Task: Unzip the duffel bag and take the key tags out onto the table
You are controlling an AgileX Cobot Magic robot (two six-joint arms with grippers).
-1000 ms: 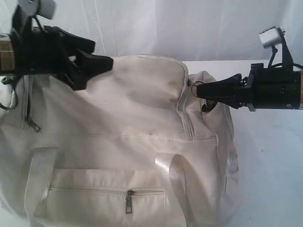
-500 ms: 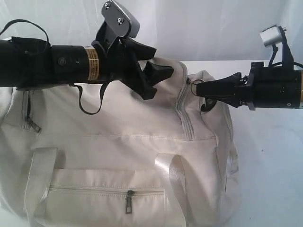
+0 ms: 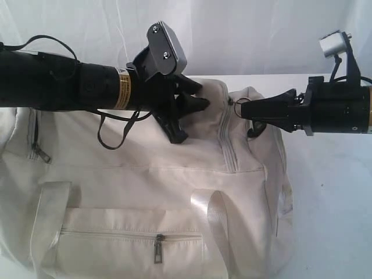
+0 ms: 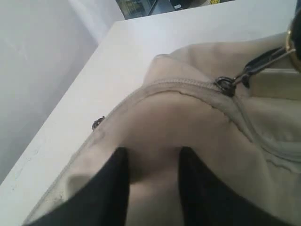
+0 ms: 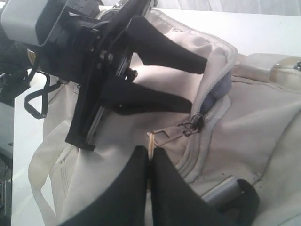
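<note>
The fingers of my left gripper straddle loose cloth short of the zipper pull, so they should pinch the zipper's edge [image 3: 224, 100] next to the pull before my right gripper pulls.
The cream duffel bag [image 3: 145, 174] fills the white table [image 3: 331, 192]; its top zipper is largely open. My right gripper [image 3: 239, 110] is shut on the metal zipper pull [image 5: 171, 134] at the bag's right end, and the right wrist view shows the pull's ring pinched between the right gripper's [image 5: 149, 150] fingertips. My left gripper [image 3: 203, 96] reaches across the bag top just left of that zipper. Its jaws stand apart, pressed into the fabric [image 4: 188, 122], and a bulge of cloth rises between the left gripper's [image 4: 154, 151] tips. The key tags are hidden.
Satin webbing handles [image 3: 212, 215] and a zipped front pocket [image 3: 158, 247] face the camera. Another zipper pull [image 3: 39, 152] hangs at the bag's left. A black strap fitting [image 5: 240, 200] sits at the right end. White cloth hangs behind the table.
My left arm has swung right across the bag, from its left end to beside the zipper, and its jaws have narrowed onto the fabric. The right gripper has stayed put on the pull.
</note>
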